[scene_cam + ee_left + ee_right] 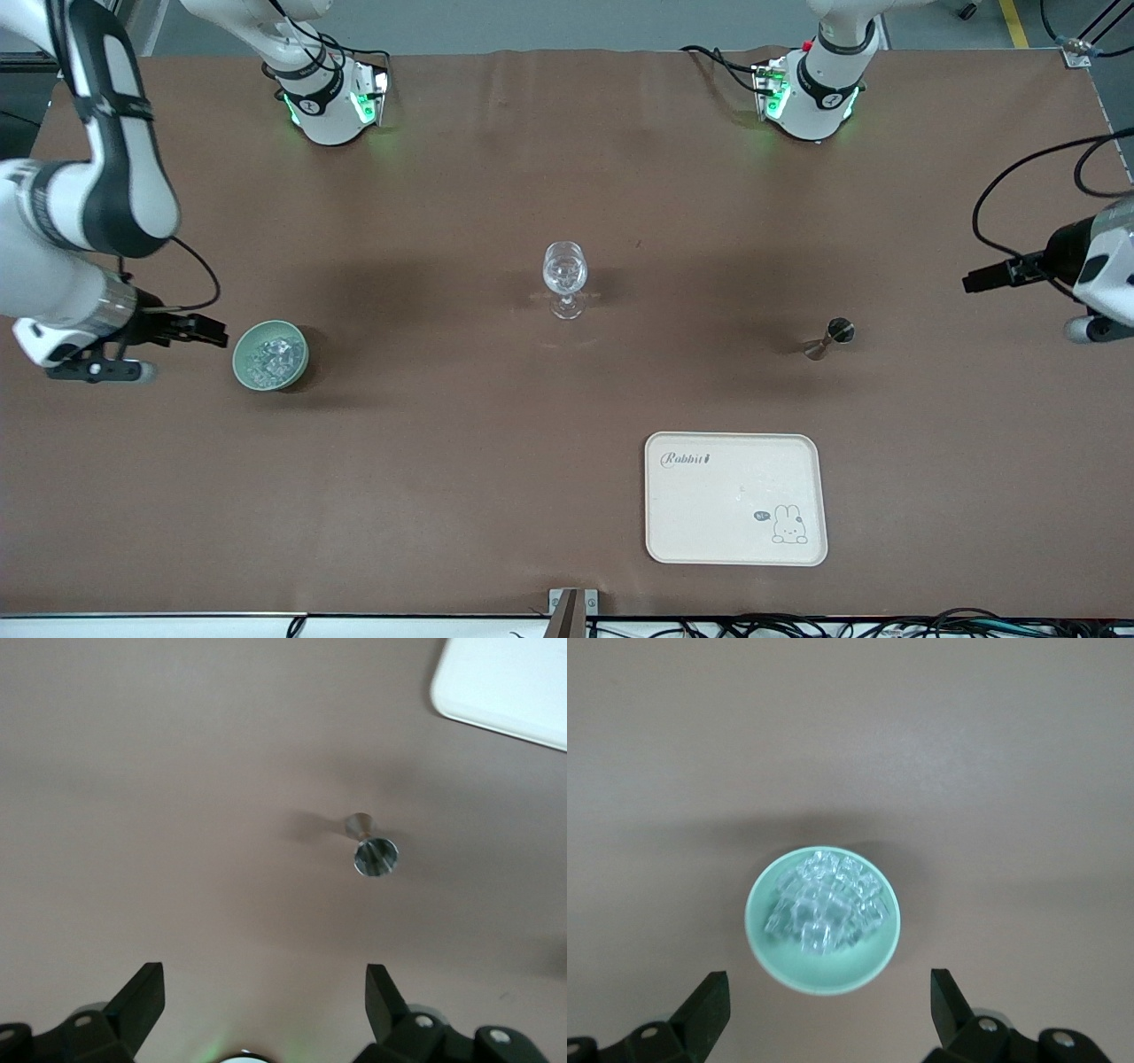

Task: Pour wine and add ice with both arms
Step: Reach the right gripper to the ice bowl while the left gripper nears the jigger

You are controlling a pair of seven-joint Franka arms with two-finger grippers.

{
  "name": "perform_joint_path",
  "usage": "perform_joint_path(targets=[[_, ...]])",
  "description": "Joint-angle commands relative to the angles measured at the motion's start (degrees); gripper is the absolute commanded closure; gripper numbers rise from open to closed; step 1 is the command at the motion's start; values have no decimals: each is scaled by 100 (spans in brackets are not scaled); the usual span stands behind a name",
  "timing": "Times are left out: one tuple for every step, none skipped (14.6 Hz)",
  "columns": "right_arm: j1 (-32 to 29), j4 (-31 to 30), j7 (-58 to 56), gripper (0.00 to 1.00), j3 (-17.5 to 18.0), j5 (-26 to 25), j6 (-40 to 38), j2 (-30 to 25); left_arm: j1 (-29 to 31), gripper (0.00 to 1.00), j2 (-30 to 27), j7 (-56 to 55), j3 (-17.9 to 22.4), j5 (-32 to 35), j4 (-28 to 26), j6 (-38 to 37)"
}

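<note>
Next, I close my right gripper on a chunk of ice in the pale green bowl, at the pile's edge point(265, 360) point(819, 937) nearest to that gripper's fingers.
A pale green bowl point(241, 365) holds several chunks of ice point(270, 354) toward the right arm's end of the table. In the right wrist view the bowl point(766, 943) and the ice point(824, 904) lie just ahead of the fingers. My right gripper point(208, 332) point(828, 983) is open and empty, beside the bowl. A clear wine glass point(565, 276) stands upright mid-table. A small metal jigger point(830, 338) point(376, 855) stands toward the left arm's end. My left gripper point(985, 278) point(263, 979) is open and empty, well apart from the jigger.
A cream tray point(673, 532) with a rabbit print lies nearer the front camera than the jigger; its corner shows in the left wrist view point(505, 682). Brown cloth covers the table. The arm bases point(332, 102) point(811, 97) stand along the table's edge farthest from the front camera.
</note>
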Motion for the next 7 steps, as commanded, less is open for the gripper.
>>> perform_joint_path(targets=[[68, -718, -102, 0, 5, 82, 946, 119, -26, 4, 498, -923, -17, -151, 250, -17], [111, -771, -102, 0, 13, 82, 1149, 277, -26, 3, 612, -1301, -17, -326, 250, 70], [182, -815, -102, 3, 5, 82, 1308, 418, -9, 3, 752, -1662, -17, -501, 242, 97], [243, -850, -102, 4, 5, 82, 1440, 524, 87, 4, 928, -2074, -17, -712, 242, 115], [261, -877, -93, 5, 13, 82, 1494, 612, 166, 4, 1086, -2383, -17, -914, 242, 167], [270, -886, -93, 8, 13, 82, 1477, 639, 263, 4, 1236, -2577, -17, -1108, 233, 228], [279, -903, -93, 13, 22, 82, 1477, 648, 359, 3, 1376, -2666, -17, -1284, 242, 246]])
